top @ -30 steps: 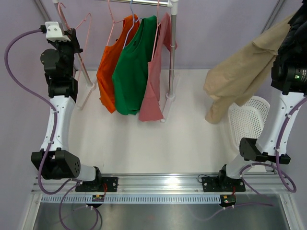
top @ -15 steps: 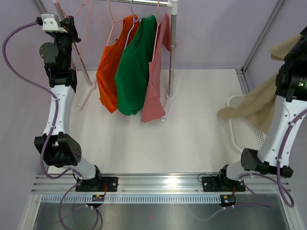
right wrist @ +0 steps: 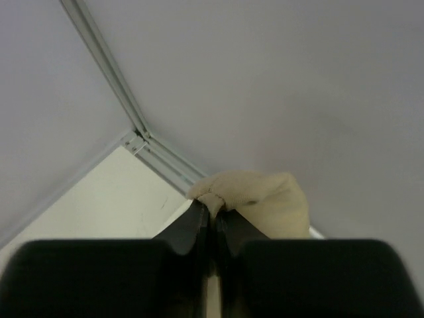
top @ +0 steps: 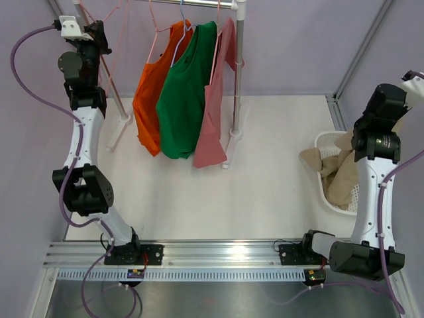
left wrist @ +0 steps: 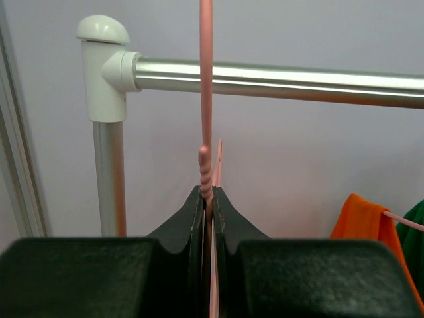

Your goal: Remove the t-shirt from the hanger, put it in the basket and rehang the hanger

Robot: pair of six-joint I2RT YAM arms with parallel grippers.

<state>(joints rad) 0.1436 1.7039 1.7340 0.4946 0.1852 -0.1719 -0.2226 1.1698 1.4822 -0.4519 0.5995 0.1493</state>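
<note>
My left gripper has the bare pink hanger. It will let go of it on the rail, in the gap (top: 126,35) (left wrist: 232,199) beside the orange shirt.
The beige t-shirt (top: 333,173) lies mostly heaped in the white basket (top: 322,142) at the right. One fold of it (right wrist: 265,195) rises between the fingertips of my right gripper (right wrist: 213,209), which is shut on the cloth above the basket. The bare pink hanger (left wrist: 206,99) carries no garment. My left gripper (left wrist: 209,193) is shut on its twisted neck, and its hook reaches up past the metal rail (left wrist: 278,74). In the top view the left gripper (top: 98,34) is at the rack's far left end.
An orange shirt (top: 149,99), a green shirt (top: 182,106) and a pink shirt (top: 212,126) hang on the rail beside the rack's right post (top: 236,79). The rack's left post (left wrist: 106,165) stands close to the left gripper. Purple walls close the back and the sides.
My right arm moved left and down, carrying the beige t-shirt from mid-air into the basket. My left arm moved the pink hanger farther back, up to the rail.
</note>
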